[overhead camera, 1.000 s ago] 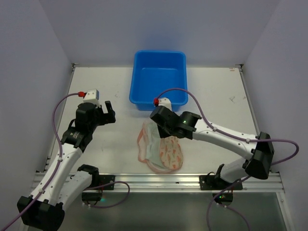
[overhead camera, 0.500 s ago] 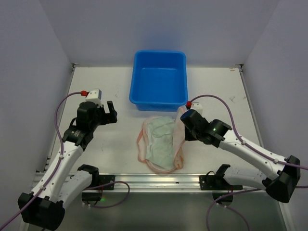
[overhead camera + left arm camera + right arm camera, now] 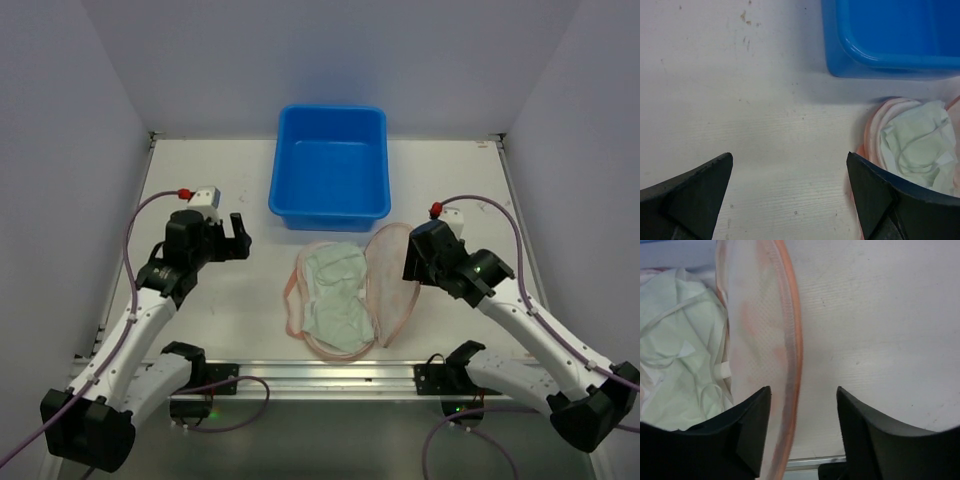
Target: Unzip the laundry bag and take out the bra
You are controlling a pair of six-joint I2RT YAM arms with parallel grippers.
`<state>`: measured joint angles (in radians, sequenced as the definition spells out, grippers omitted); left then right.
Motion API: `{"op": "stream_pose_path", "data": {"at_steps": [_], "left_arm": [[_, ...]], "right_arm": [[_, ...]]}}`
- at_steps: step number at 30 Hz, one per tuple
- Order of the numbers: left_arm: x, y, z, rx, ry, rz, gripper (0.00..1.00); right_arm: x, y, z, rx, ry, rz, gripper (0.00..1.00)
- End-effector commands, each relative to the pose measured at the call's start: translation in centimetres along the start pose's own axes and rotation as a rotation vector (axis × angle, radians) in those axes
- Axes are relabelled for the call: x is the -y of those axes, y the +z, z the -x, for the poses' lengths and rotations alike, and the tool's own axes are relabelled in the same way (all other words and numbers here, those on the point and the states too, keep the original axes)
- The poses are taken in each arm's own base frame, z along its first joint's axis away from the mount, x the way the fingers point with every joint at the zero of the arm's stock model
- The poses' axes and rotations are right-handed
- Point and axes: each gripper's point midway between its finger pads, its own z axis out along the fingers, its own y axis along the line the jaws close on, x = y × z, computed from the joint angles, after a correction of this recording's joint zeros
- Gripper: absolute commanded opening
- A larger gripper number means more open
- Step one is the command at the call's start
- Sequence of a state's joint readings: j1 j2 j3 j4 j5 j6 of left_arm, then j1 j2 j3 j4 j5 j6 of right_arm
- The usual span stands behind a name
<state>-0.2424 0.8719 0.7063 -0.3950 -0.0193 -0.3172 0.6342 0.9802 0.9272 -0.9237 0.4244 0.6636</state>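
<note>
The middle of the bra's long edge (image 3: 317,297), opposite the open flap of the laundry bag, is the next spot my left gripper should go to and close on.
The laundry bag (image 3: 392,285) lies unzipped in front of the tub, its top flap laid over to the right. The pale mint bra (image 3: 335,300) rests uncovered in the bag's left half. My right gripper (image 3: 412,262) hovers open over the flap's right edge. In the right wrist view the pink zipper edging (image 3: 795,340) runs between the spread fingers of the right gripper (image 3: 803,390), which grip nothing, and the bra (image 3: 675,350) shows at the left. My left gripper (image 3: 238,238) stands wide open left of the bag. In its wrist view the left gripper (image 3: 789,156) is over bare table, the bra (image 3: 915,137) to its right.
A blue plastic tub (image 3: 330,165) stands behind the bag, and its corner (image 3: 895,35) fills the upper right of the left wrist view. A metal rail (image 3: 330,372) runs along the table's near edge. Grey walls close in the left, right and back.
My right gripper swung to the right with the bag's top flap, laying the bag open and uncovering the bra, then opened and let go. The left gripper shifted slightly right.
</note>
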Motion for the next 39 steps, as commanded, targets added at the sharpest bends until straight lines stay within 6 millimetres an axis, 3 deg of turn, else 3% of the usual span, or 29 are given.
{"op": "stream_pose_path", "data": {"at_steps": [1, 4, 7, 9, 13, 16, 20, 24, 31, 39], "left_arm": [[1.4, 0.7, 0.3, -0.004, 0.026, -0.085, 1.00], [2.7, 0.8, -0.4, -0.049, 0.016, -0.158, 1.00], [4.7, 0.5, -1.2, -0.094, -0.021, -0.261, 1.00], [6.1, 0.2, -2.0, -0.118, -0.036, -0.305, 1.00], [9.7, -0.1, -3.6, -0.149, -0.040, -0.382, 1.00], [12.3, -0.2, -6.3, -0.236, -0.048, -0.430, 1.00], [13.4, 0.2, -8.7, -0.297, -0.058, -0.433, 1.00], [14.9, 0.6, -10.2, -0.324, -0.057, -0.454, 1.00], [17.7, 1.5, -11.2, -0.343, -0.066, -0.508, 0.94], [18.3, 3.7, -13.2, -0.387, -0.052, -0.489, 0.92]], "right_arm": [[1.6, -1.4, 1.8, 0.075, 0.037, -0.030, 0.68], [2.3, -2.1, 2.3, 0.102, 0.055, -0.037, 0.89], [2.6, -3.0, 2.6, 0.130, 0.071, -0.018, 0.95], [2.5, -3.5, 2.8, 0.144, 0.075, 0.010, 0.96], [0.3, -4.5, 3.4, 0.195, 0.063, 0.171, 0.96], [-1.3, -5.0, 3.6, 0.228, 0.062, 0.285, 0.96], [-4.7, -5.4, 2.4, 0.189, 0.034, 0.479, 0.96], [-6.5, -4.7, 1.4, 0.159, 0.023, 0.569, 0.96], [-7.3, -3.5, 0.1, 0.102, 0.001, 0.588, 0.96], [-6.8, -3.3, -0.4, 0.112, -0.003, 0.582, 0.97]]}}
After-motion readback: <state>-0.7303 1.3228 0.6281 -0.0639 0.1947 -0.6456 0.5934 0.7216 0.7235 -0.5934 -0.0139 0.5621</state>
